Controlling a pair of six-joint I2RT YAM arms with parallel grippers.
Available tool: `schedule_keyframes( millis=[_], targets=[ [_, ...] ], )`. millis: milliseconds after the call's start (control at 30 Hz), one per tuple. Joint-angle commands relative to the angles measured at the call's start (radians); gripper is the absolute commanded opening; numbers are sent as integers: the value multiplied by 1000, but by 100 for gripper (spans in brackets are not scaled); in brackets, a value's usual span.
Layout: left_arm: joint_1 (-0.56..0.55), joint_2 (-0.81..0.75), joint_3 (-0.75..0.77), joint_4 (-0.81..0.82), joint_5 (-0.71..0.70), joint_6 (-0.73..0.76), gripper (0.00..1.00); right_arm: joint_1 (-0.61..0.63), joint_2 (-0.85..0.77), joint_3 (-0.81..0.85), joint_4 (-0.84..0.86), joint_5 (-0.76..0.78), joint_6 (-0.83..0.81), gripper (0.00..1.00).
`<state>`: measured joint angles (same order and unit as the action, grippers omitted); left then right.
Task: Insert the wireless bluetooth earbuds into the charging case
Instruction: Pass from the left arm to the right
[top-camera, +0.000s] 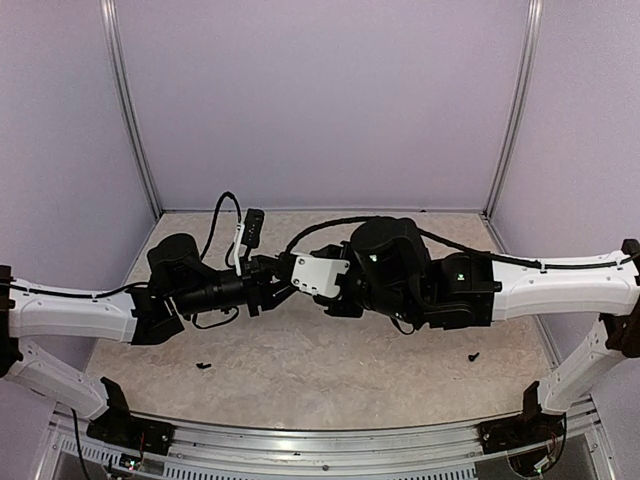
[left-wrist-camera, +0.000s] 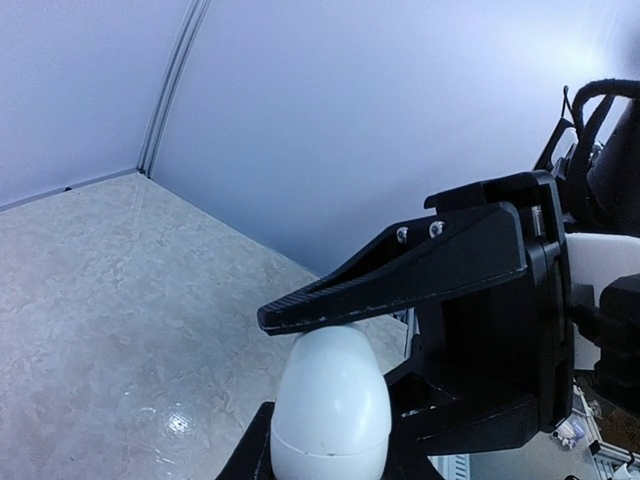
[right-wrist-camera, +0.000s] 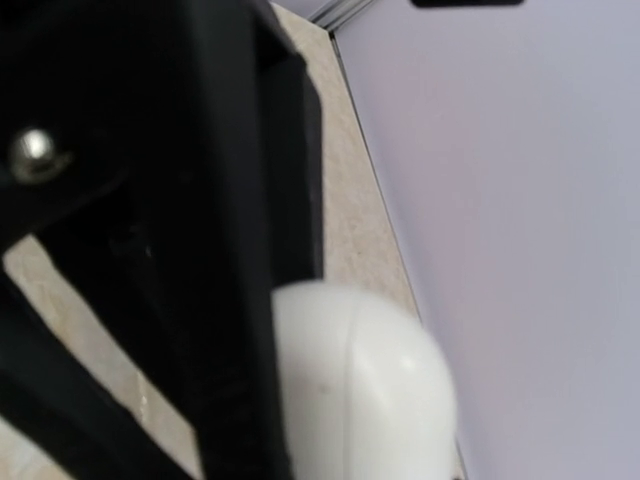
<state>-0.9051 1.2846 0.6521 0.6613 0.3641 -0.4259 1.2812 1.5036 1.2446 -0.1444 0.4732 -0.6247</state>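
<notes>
Next, my right gripper releases the charging case onto the bare middle of the table (top-camera: 348, 292), at a spot that is farther outward than the black bits.
The charging case (left-wrist-camera: 330, 400) is a smooth white egg shape with its lid shut. My left gripper (left-wrist-camera: 262, 385) is shut on it, one black finger (left-wrist-camera: 400, 270) to its left and one to its right in the left wrist view, and holds it above the table. In the right wrist view the case (right-wrist-camera: 365, 390) fills the lower middle, blurred and very close, against a black part (right-wrist-camera: 240, 250). In the top view both grippers meet mid-table, left (top-camera: 275, 282) and right (top-camera: 303, 276), and hide the case. I cannot tell whether the right jaws are open or shut. No earbuds are in view.
Two tiny black screw-like bits lie on the table, one front left (top-camera: 203, 366) and one front right (top-camera: 473, 356). A small black and white device (top-camera: 250, 232) is fixed to the left arm. Lilac walls close in the back and sides.
</notes>
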Motion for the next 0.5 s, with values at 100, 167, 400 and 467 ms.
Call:
schedule_keyframes(
  millis=[100, 167, 400, 467],
  targets=[
    [12, 18, 1, 20, 4, -33, 7, 7, 0, 15, -36, -44, 120, 26],
    [12, 37, 18, 8, 28, -20, 8, 6, -7, 2, -25, -50, 126, 24],
    [15, 55, 40, 9, 21, -26, 17, 6, -18, 13, -28, -67, 100, 19],
    [16, 58, 44, 10, 17, -23, 21, 6, -28, 2, -19, -71, 92, 19]
  ],
)
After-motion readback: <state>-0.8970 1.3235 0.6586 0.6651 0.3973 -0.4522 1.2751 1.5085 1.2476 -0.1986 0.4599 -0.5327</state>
